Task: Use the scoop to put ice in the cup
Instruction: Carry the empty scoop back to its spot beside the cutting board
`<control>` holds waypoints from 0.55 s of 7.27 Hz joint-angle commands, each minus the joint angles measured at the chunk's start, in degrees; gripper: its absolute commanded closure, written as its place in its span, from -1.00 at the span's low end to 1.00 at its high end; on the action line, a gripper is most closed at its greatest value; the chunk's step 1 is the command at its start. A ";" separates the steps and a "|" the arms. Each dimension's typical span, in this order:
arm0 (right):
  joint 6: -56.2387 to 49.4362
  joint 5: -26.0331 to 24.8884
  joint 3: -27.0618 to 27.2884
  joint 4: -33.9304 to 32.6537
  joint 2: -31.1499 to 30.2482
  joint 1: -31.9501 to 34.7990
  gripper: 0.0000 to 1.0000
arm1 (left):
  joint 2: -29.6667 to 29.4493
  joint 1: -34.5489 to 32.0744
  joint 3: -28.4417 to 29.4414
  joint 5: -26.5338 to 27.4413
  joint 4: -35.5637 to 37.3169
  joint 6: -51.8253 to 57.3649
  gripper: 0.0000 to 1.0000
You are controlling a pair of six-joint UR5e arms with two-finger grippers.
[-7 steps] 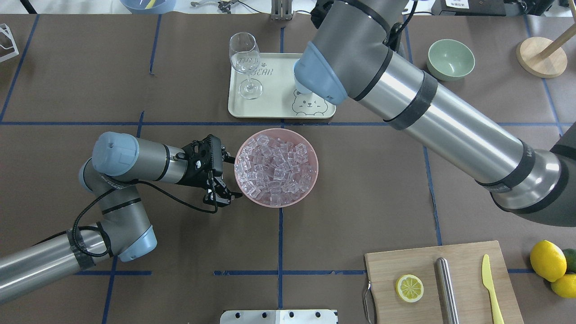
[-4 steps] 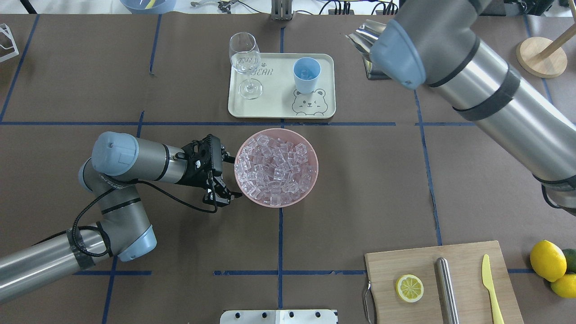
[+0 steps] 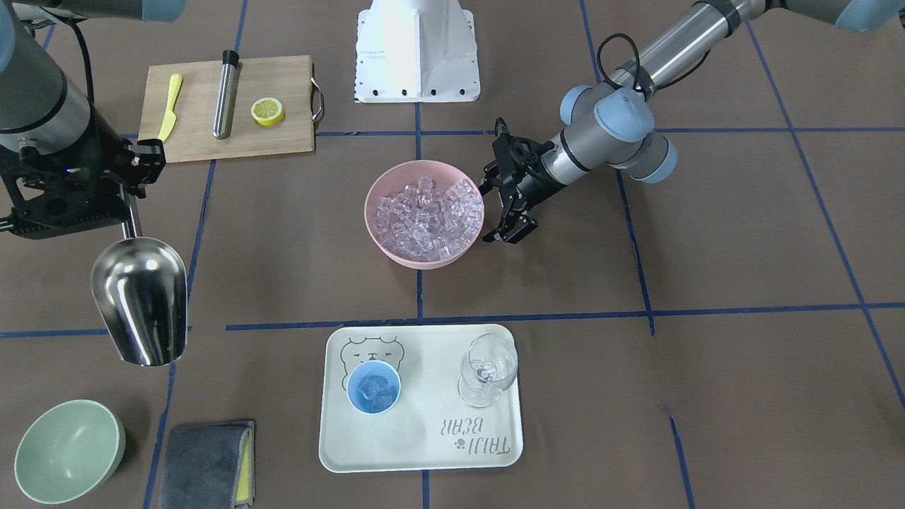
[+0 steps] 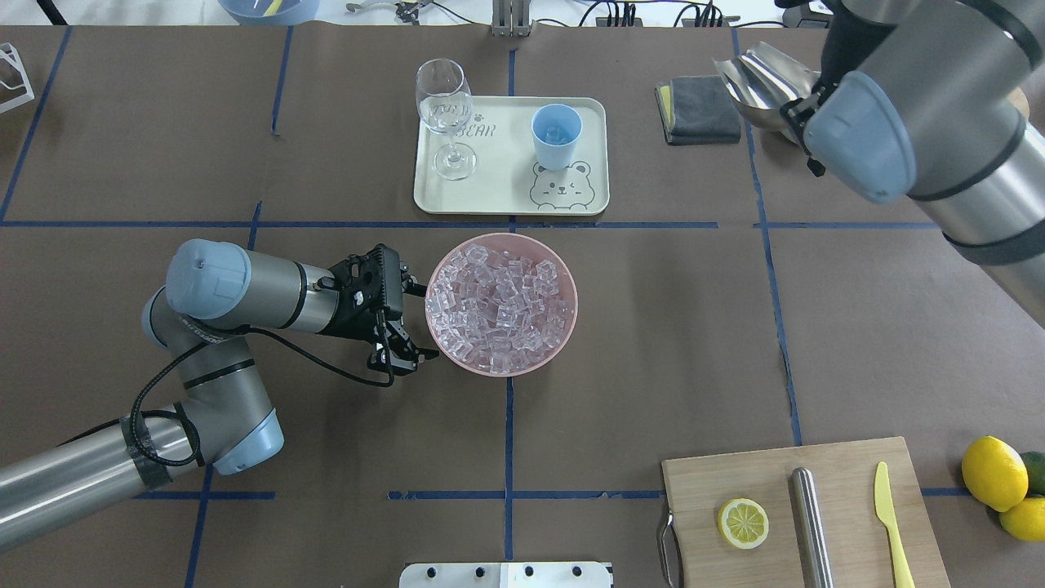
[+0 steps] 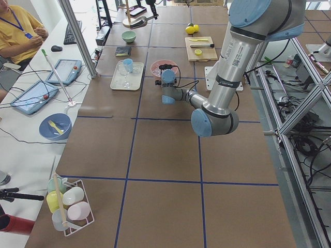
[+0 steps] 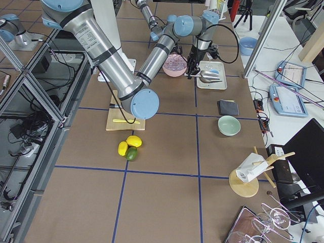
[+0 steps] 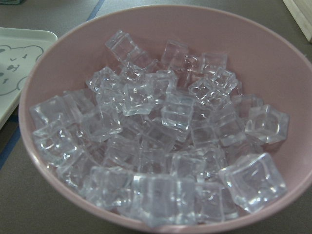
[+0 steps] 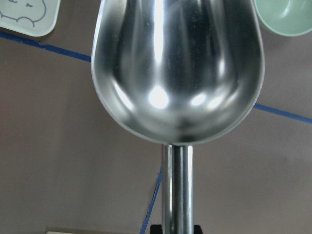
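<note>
I will let go of the steel scoop with my right gripper on the table (image 3: 153, 237) (image 8: 205, 178) beside the blue line, near the cutting board.
The shiny steel scoop (image 3: 141, 300) hangs empty above the table, its trough (image 8: 178, 68) bare inside. My right gripper (image 3: 129, 194) is shut on its thin rod handle (image 8: 178, 185). In the overhead view the scoop (image 4: 763, 77) is right of the tray, over the grey cloth's edge. The light-blue cup (image 3: 373, 387) stands on the cream tray (image 3: 424, 445) with a few ice cubes inside; it also shows in the overhead view (image 4: 557, 135). A pink bowl (image 3: 375, 226) holds many ice cubes (image 7: 161, 141). My left gripper (image 4: 402, 357) is open, just beside the bowl's rim.
A clear wine glass (image 3: 486, 367) stands on the tray beside the cup. A pale-green bowl (image 3: 69, 450) and a grey cloth (image 3: 205, 463) lie near the scoop. A cutting board (image 4: 804, 514) carries a lemon half, a steel cylinder and a yellow knife. Lemons (image 4: 992, 472) lie beside it.
My right arm has swung the scoop away from above the cup toward the table's right side. The cup is now uncovered. The left arm has not moved.
</note>
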 commanded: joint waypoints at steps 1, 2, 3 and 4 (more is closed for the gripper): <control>4.79 1.51 7.18 0.96 -8.82 -0.26 1.00 | 0.01 0.09 0.00 0.00 0.00 -0.03 -1.00; 8.10 1.96 9.82 4.63 -14.60 -1.31 1.00 | -0.08 0.09 0.00 0.00 0.00 -0.03 -1.00; 15.01 1.96 10.54 15.89 -21.53 -3.32 1.00 | -0.17 0.09 0.00 0.00 0.00 -0.03 -1.00; 23.35 1.35 9.68 30.10 -28.65 -7.17 1.00 | -0.26 0.09 0.00 0.00 -0.09 -0.03 -1.00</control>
